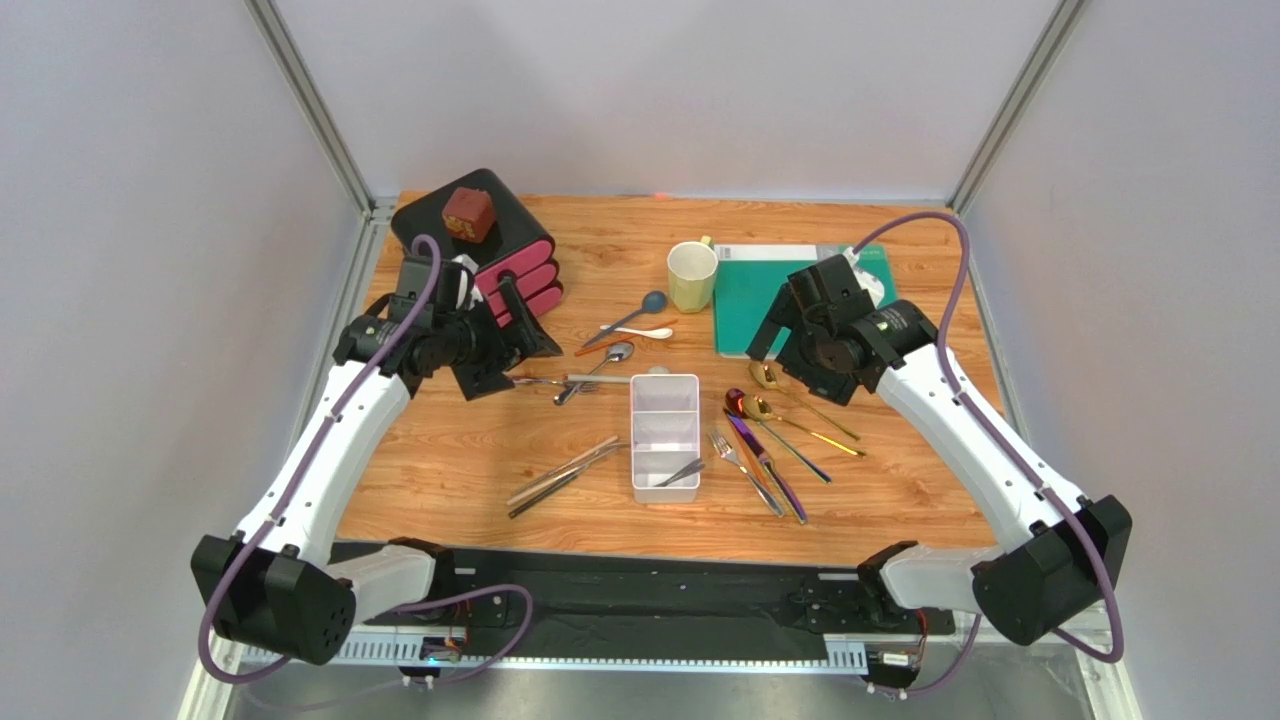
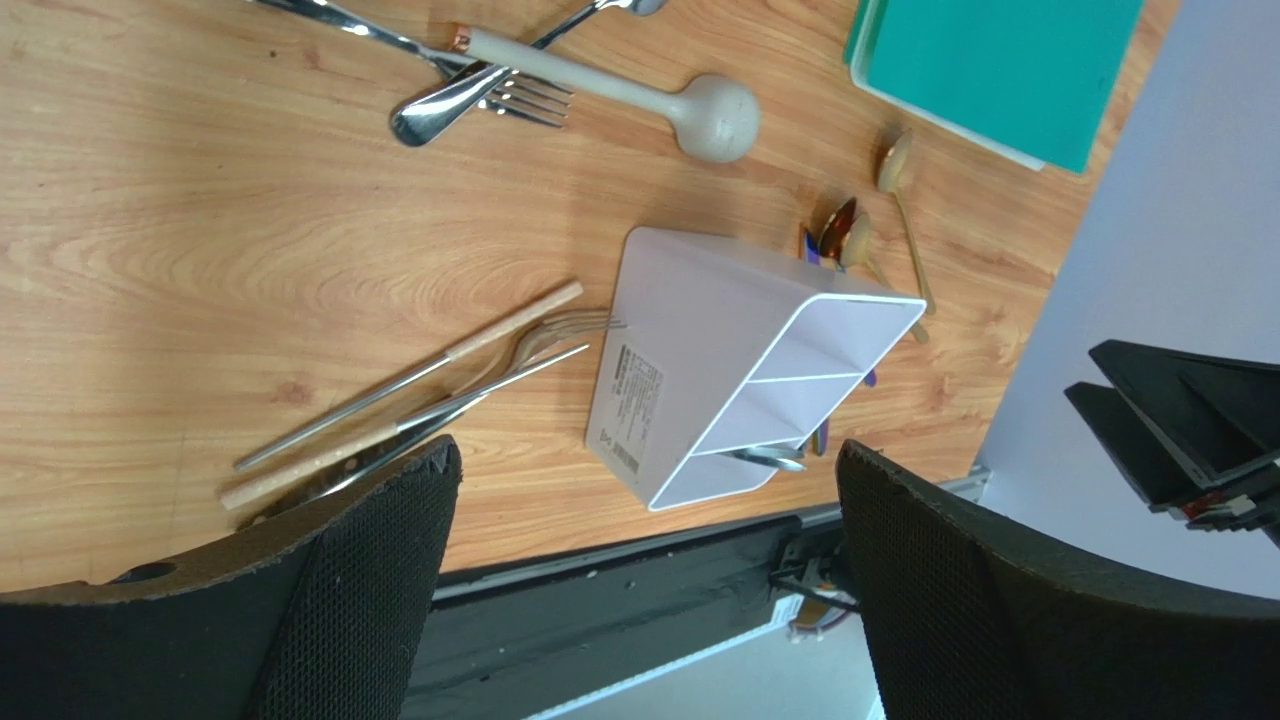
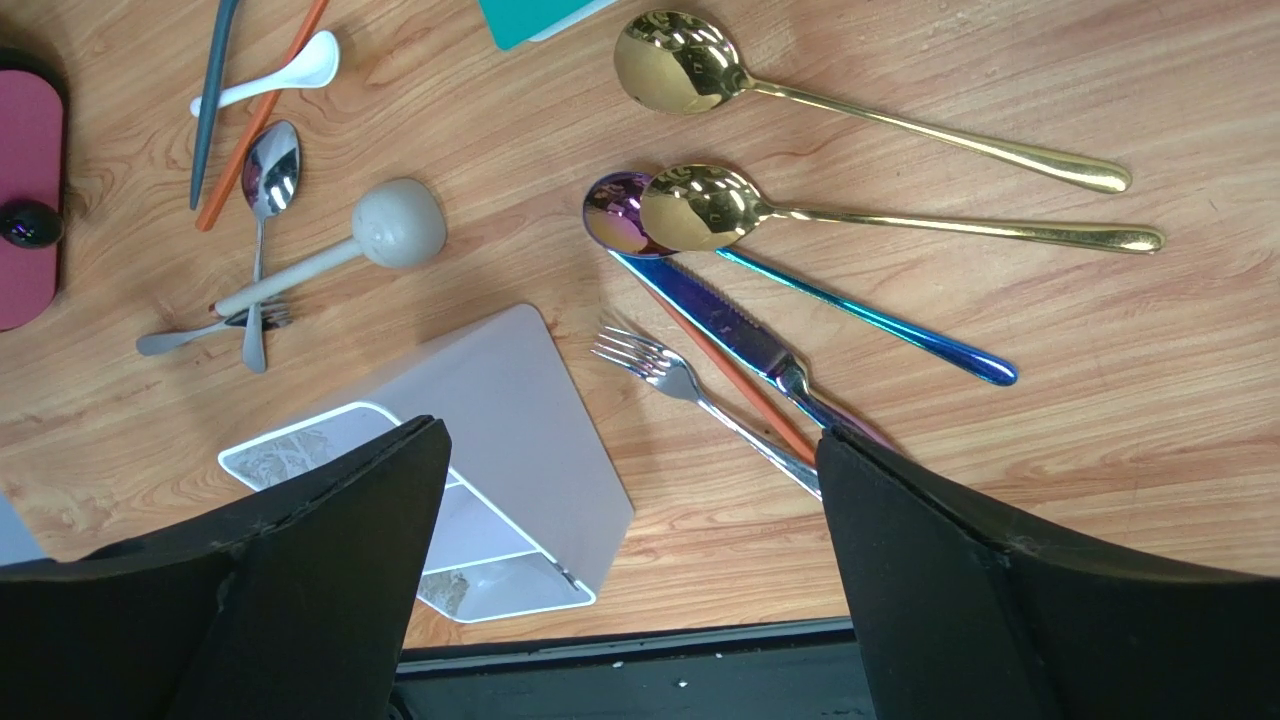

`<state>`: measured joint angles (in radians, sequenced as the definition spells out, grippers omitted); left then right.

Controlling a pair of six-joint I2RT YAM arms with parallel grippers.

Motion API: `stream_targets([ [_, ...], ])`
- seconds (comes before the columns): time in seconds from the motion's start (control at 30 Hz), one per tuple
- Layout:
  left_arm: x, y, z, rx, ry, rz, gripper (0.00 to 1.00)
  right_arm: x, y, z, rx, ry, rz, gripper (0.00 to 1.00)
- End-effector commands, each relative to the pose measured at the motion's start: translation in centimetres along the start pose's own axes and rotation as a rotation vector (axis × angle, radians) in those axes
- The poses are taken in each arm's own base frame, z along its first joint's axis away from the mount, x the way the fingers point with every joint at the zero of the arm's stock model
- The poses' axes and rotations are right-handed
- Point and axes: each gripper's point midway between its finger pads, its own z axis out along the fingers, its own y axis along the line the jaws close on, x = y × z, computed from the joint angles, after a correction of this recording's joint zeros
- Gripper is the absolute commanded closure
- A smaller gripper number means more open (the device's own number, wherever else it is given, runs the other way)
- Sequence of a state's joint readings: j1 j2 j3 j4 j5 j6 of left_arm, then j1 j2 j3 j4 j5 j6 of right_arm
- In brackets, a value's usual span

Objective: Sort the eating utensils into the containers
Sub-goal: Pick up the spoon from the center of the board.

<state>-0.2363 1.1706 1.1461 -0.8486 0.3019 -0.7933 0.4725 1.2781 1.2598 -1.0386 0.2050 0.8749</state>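
The robot's right gripper should next close on the handle (image 1: 783, 420) (image 3: 807, 215), just behind the bowl, of the gold spoon that lies over part of the purple spoon.
The white divided tray (image 1: 664, 408) stands mid-table with one silver utensil (image 2: 769, 455) in its near compartment. Left of it lie wooden-handled chopsticks and a fork (image 1: 565, 474). On its right lie two gold spoons (image 3: 684, 63), a purple spoon (image 3: 609, 206), a knife (image 3: 736, 333), an orange stick and a silver fork (image 3: 661, 369). Behind the tray are a blue spoon (image 1: 642, 311), a white spoon (image 1: 651, 333) and silver pieces (image 1: 598, 365). My left gripper (image 1: 511, 333) (image 2: 646, 488) hangs open and empty above the table's left. My right gripper (image 1: 778, 342) (image 3: 631, 443) hangs open and empty over the right group.
A black box with pink drawers (image 1: 504, 248) and a brown block on top stands at the back left, close to my left gripper. A pale yellow mug (image 1: 691, 275) and a teal board (image 1: 781, 293) sit at the back. A grey round-headed tool (image 3: 394, 225) lies among the rear utensils.
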Motion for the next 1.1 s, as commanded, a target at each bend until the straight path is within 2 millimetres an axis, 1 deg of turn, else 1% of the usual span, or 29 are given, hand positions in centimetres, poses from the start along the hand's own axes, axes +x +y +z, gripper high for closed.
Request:
stream_targets([
  [0.0,-1.0,-1.0,-1.9,0.024,-0.068,0.054,0.01,-1.4,0.9,-1.3,-0.034,-0.044,0.029,0.0],
  [0.2,-1.2,-2.3,-2.1,0.1,-0.094,0.077,0.01,-1.7,1.5,-1.2,-0.051,-0.05,0.02,0.0],
  [0.47,-1.6,-2.9,-2.1,0.127,-0.105,0.096,0.01,-2.0,3.0,-0.4,-0.09,-0.036,-0.02,0.0],
  [0.6,-1.8,-3.0,-1.7,0.125,-0.091,0.102,0.01,-2.1,3.2,0.1,-0.081,-0.029,-0.054,0.0],
  [0.67,-2.1,-2.9,-1.5,0.105,-0.085,0.103,0.01,-2.4,2.1,0.2,-0.026,-0.047,-0.076,0.0],
  [0.7,-2.1,-2.4,-1.5,0.073,-0.082,0.101,0.01,-2.3,1.0,0.3,0.02,-0.042,-0.086,0.0],
  [0.73,-2.4,-2.4,-1.7,0.06,-0.091,0.104,0.01,-2.7,0.1,0.3,0.058,-0.061,-0.089,0.0],
  [0.77,-2.5,-2.1,-1.7,0.043,-0.097,0.101,0.01,-3.2,-1.1,0.4,0.092,-0.067,-0.077,0.0],
  [0.83,-2.6,-1.7,-1.7,0.027,-0.105,0.092,0.01,-3.1,-3.6,0.4,0.142,-0.061,-0.036,0.0],
  [0.87,-2.8,-1.7,-1.6,0.038,-0.108,0.089,0.02,-3.8,-5.5,0.5,0.177,-0.064,0.046,0.0],
  [0.9,-2.8,-1.8,-1.5,0.047,-0.106,0.083,0.02,-3.8,-6.6,0.6,0.189,-0.053,0.09,0.0],
  [0.93,-2.7,-1.7,-1.2,0.052,-0.096,0.075,0.03,-2.5,-8.0,0.9,0.191,-0.008,0.132,0.0],
  [0.97,-2.7,-1.7,-0.9,0.062,-0.084,0.068,0.03,-2.7,-9.6,1.1,0.212,-0.001,0.198,0.03],
  [1.0,-2.7,-1.6,-0.6,0.06,-0.074,0.062,0.04,-2.2,-10.0,1.4,0.208,0.014,0.208,0.04],
  [1.03,-2.6,-1.6,-0.3,0.061,-0.06,0.056,0.04,-1.2,-10.7,1.9,0.214,0.048,0.203,0.07],
  [1.07,-2.4,-1.6,0.1,0.063,-0.041,0.05,0.05,-0.8,-11.0,2.3,0.221,0.067,0.188,0.11],
])
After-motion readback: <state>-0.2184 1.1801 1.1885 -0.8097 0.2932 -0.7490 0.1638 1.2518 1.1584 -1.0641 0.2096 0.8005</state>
